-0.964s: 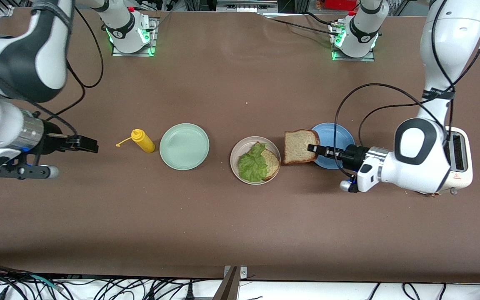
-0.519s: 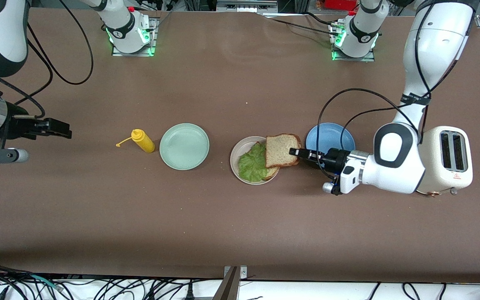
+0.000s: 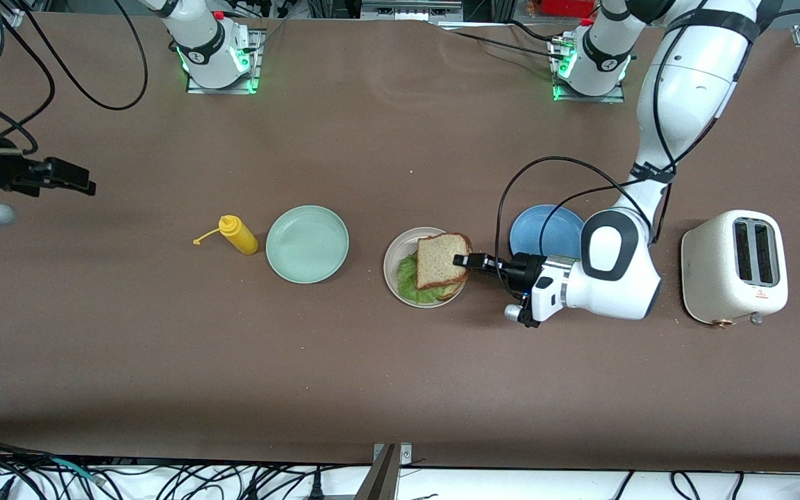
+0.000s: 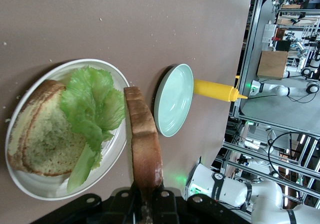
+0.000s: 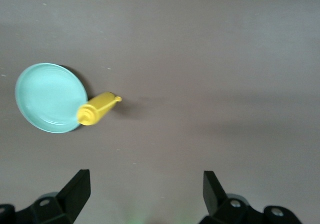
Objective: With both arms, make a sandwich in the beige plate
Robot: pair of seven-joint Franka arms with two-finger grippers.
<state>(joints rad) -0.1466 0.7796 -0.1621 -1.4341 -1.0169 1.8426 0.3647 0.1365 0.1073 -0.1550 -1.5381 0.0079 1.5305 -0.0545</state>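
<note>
My left gripper is holding the second bread slice above the plate, which it will release on the green lettuce leaf over the beige plate's bread (image 3: 439,264) (image 4: 70,125).
The beige plate (image 3: 393,267) holds a bread slice (image 4: 40,139) with a green lettuce leaf (image 3: 410,281) on it. My left gripper (image 3: 464,262) is shut on a second bread slice (image 3: 439,260) and holds it over the plate and the lettuce. In the left wrist view the held slice (image 4: 143,144) shows edge-on between the jaws, above the plate (image 4: 30,186) and the lettuce (image 4: 92,108). My right gripper (image 3: 73,178) is open and empty, up over the table at the right arm's end; the right wrist view shows its fingertips (image 5: 80,186) wide apart.
A mint-green plate (image 3: 307,244) and a yellow mustard bottle (image 3: 238,235) lie toward the right arm's end of the beige plate. A blue plate (image 3: 546,230) and a white toaster (image 3: 733,267) stand toward the left arm's end.
My left gripper carried the bread slice from beside the blue plate to over the beige plate and lettuce. My right gripper drew away toward its end of the table.
</note>
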